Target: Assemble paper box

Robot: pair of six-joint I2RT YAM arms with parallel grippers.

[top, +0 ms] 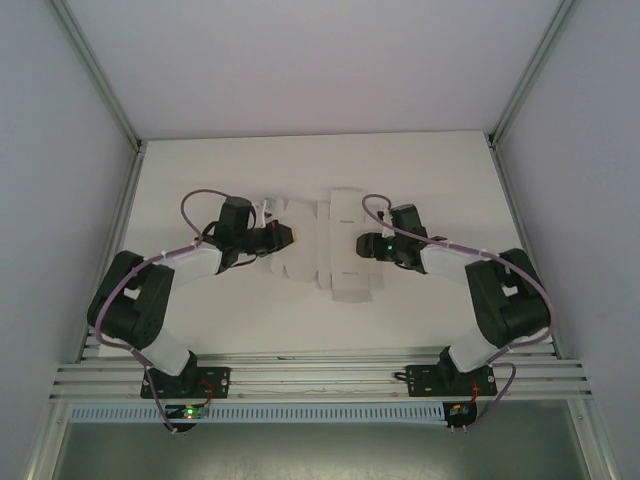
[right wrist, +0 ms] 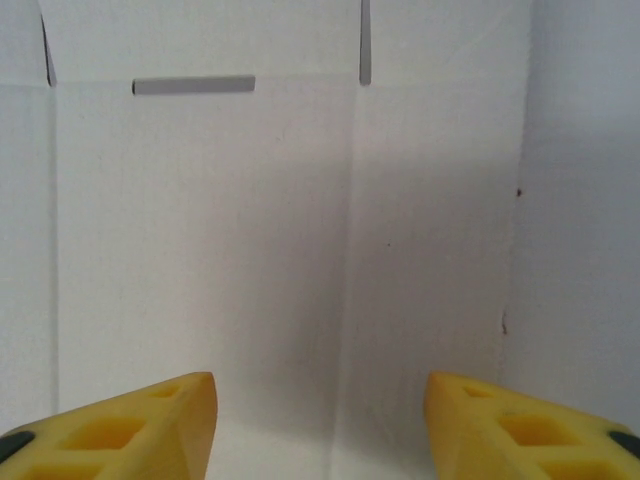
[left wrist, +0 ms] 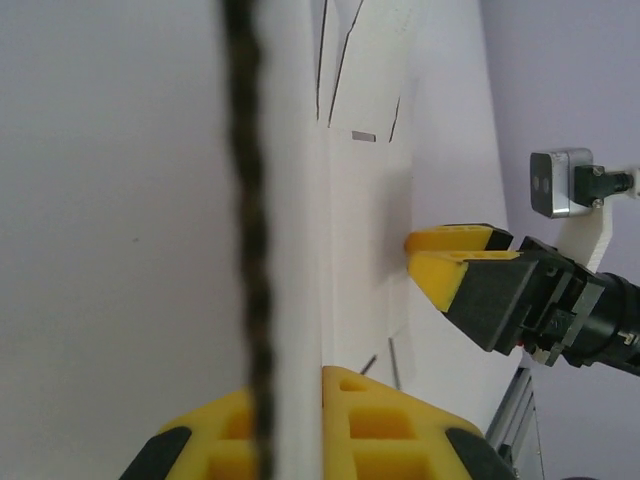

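I need to let go of the paper box's flap with my left gripper high above the white table [top: 298,289], after first lifting it and drawing it back toward my base.
The paper box [top: 340,282] is a flat white die-cut sheet with flaps and slots, lying mid-table. My left gripper [top: 290,236] comes at it from the left and is shut on a left flap, which stands edge-on between the yellow fingers [left wrist: 390,425]. The rest of the paper box [left wrist: 365,200] stretches away behind that flap. From the right, my right gripper [top: 362,245] sits low over the sheet's right side, its yellow tips [left wrist: 450,255] touching or nearly touching the card. It is open, and the creased, slotted paper box [right wrist: 280,220] fills the space ahead of its fingers [right wrist: 130,430].
White table [top: 200,330] inside white walls, with an aluminium rail [top: 320,372] along the near edge. The held flap's dark blurred edge [left wrist: 250,250] runs down the left wrist view. The right wrist's camera block [left wrist: 560,182] shows beside the right gripper.
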